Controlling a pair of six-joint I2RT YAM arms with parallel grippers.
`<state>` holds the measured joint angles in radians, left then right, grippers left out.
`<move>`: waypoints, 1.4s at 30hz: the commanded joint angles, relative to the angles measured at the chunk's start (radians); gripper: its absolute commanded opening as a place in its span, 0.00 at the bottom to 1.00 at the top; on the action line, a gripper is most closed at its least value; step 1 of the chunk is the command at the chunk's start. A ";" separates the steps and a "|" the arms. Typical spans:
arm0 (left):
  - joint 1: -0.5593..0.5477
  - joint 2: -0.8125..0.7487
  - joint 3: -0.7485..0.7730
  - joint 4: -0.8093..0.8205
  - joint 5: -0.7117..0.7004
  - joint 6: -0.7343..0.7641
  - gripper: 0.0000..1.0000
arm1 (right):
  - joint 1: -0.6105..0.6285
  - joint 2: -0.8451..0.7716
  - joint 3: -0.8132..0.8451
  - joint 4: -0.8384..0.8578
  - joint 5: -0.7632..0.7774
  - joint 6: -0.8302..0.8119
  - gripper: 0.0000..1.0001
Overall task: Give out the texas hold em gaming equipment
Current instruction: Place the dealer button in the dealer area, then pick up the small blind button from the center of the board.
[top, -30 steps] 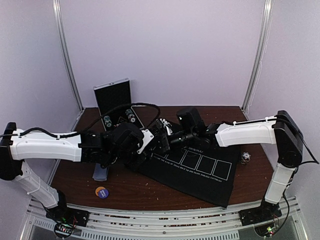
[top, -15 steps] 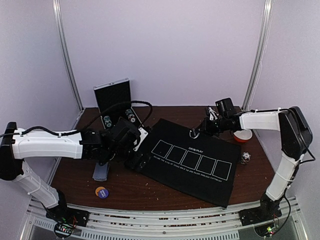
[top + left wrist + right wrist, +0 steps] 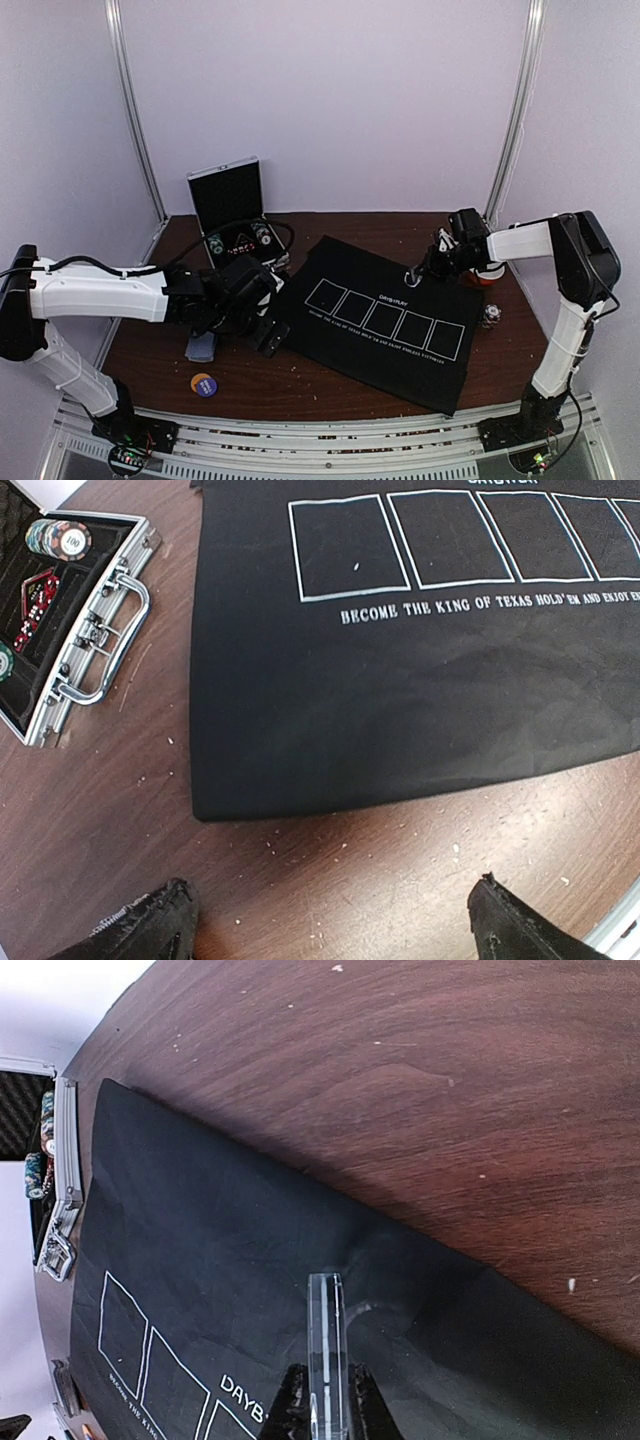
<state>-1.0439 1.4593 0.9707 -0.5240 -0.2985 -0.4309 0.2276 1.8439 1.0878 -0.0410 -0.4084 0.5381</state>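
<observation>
The robot's left gripper should next close on the edge of the purple button [image 3: 207,387] that lies over the orange button, near the front of the table.
My right gripper [image 3: 416,272] is shut on a thin clear plastic piece [image 3: 327,1345], seen edge-on, just above the far right part of the black mat [image 3: 390,345]. My left gripper [image 3: 270,335] is open and empty, low over bare table by the mat's left edge [image 3: 330,932]. A blue-grey card stack [image 3: 202,346] lies left of it, under my left arm. An orange button [image 3: 203,384] lies near the front edge. A dark silver button [image 3: 490,316] lies right of the mat. Striped poker chips [image 3: 215,243] sit in the open metal case [image 3: 228,200]; they also show in the left wrist view [image 3: 60,540].
An orange-and-white bowl [image 3: 488,272] stands at the right, behind my right gripper. The case's handle [image 3: 120,630] faces the mat's left edge. The mat [image 3: 200,1260] wrinkles under the clear piece. White walls and metal posts close in the table.
My right arm has drawn back from the mat's left side to its far right corner, carrying the clear piece. My left gripper has shifted a little toward the front. The mat lies uncovered.
</observation>
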 commanded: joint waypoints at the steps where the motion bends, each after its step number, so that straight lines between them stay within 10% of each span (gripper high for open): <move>1: 0.010 -0.003 -0.010 0.000 0.016 -0.027 0.98 | -0.025 -0.006 -0.008 -0.013 0.013 -0.005 0.00; 5: 0.011 -0.018 -0.025 -0.002 0.015 -0.042 0.98 | -0.027 -0.021 -0.013 -0.031 0.041 -0.011 0.02; 23: 0.021 -0.246 -0.173 -0.408 0.217 -0.507 0.98 | 0.110 -0.169 0.170 -0.341 0.404 -0.230 0.88; 42: 0.031 -0.165 -0.299 -0.361 0.108 -0.473 0.80 | 0.176 -0.284 0.124 -0.346 0.383 -0.254 0.89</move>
<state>-1.0260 1.2835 0.6857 -0.9451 -0.1444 -0.9253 0.3981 1.6020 1.2346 -0.3653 -0.0463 0.3050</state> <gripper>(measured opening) 0.828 0.896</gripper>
